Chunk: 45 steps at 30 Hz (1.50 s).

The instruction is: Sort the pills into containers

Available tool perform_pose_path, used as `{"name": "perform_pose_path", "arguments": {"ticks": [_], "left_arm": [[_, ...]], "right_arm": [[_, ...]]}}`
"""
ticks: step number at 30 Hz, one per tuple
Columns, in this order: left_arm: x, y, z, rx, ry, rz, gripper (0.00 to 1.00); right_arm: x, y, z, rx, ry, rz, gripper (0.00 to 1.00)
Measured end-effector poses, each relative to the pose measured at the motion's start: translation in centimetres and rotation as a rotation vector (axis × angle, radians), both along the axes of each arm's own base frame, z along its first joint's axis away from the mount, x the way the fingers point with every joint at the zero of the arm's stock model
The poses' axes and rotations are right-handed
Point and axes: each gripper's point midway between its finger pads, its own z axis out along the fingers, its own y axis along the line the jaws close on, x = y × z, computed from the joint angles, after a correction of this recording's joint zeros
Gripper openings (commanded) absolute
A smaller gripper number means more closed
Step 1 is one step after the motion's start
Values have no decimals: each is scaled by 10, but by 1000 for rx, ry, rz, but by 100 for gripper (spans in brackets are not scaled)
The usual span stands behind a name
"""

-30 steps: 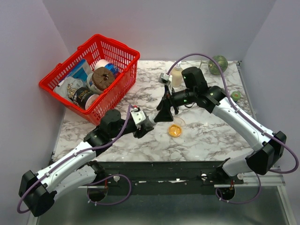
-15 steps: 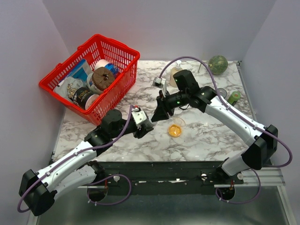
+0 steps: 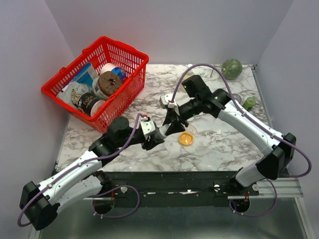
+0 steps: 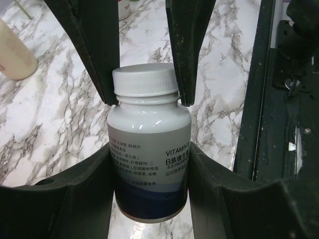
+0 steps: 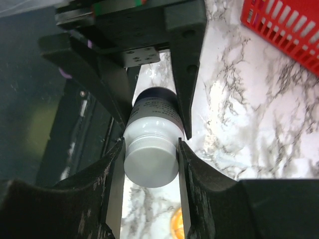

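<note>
The white cap still sits on the bottle's neck, so the robot's right gripper should open, turn back and grip the cap's ribbed side (image 4: 146,86) to twist it free.
The white pill bottle (image 4: 149,149), with a dark label band, lies in my left gripper (image 4: 149,152), which is shut on its body. My right gripper (image 5: 151,149) is shut on the bottle's ribbed white cap (image 5: 151,162); its fingers (image 4: 102,55) press both sides of the cap (image 4: 145,82). From above, the left gripper (image 3: 158,133) and right gripper (image 3: 172,125) meet tip to tip and hide the bottle. Just to their right is a clear container (image 3: 192,130) with an orange lid. A sliver of the orange lid (image 5: 175,224) shows below the cap.
A red basket (image 3: 130,54) full of cans and packets stands at the back left. A beige bottle (image 4: 15,50) stands beyond the grippers. A green round thing (image 3: 232,68) and a small green item (image 3: 249,103) sit far right. The table's black front rail (image 4: 279,99) is close by.
My right arm swung down and left to the bottle in the left gripper, and its jaws closed from wide open onto the cap. The left arm held still.
</note>
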Motion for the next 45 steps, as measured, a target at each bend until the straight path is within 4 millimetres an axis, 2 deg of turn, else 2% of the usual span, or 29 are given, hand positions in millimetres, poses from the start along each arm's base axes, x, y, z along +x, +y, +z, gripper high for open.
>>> {"name": "perform_pose_path", "arguments": {"ticks": [5, 10, 13, 16, 19, 20, 23, 25, 31, 38, 41, 45], "left_arm": [[-3, 0, 2, -5, -5, -14, 0], [-5, 1, 3, -9, -8, -19, 0], [-6, 1, 5, -15, -12, -23, 0], [-5, 1, 5, -18, -12, -23, 0], [-6, 1, 1, -15, 8, -18, 0], [-7, 2, -2, -13, 17, -15, 0], [-6, 2, -6, -9, 25, -10, 0], [-6, 2, -5, -14, 19, -11, 0], [-6, 2, 0, -27, 4, -7, 0], [3, 6, 3, -29, -9, 47, 0], [7, 6, 5, -36, -15, 64, 0], [10, 7, 6, -40, -16, 85, 0]], "right_arm": [[-1, 1, 2, 8, -139, 135, 19], [-3, 0, 3, 25, -194, 199, 23], [-2, -1, 5, 30, -212, 212, 27], [-2, 0, 5, 35, -204, 221, 37], [-4, 2, 0, 37, -159, 229, 54], [-4, 3, -3, 35, -138, 228, 67], [-6, 5, -6, 32, -80, 219, 91], [-8, 5, -8, 27, -42, 208, 99], [-5, 6, 6, 40, 44, 118, 100], [12, -3, 35, 34, 234, -195, 100], [11, -3, 30, 14, 347, -274, 99], [9, -3, 7, -49, 490, -355, 95]]}}
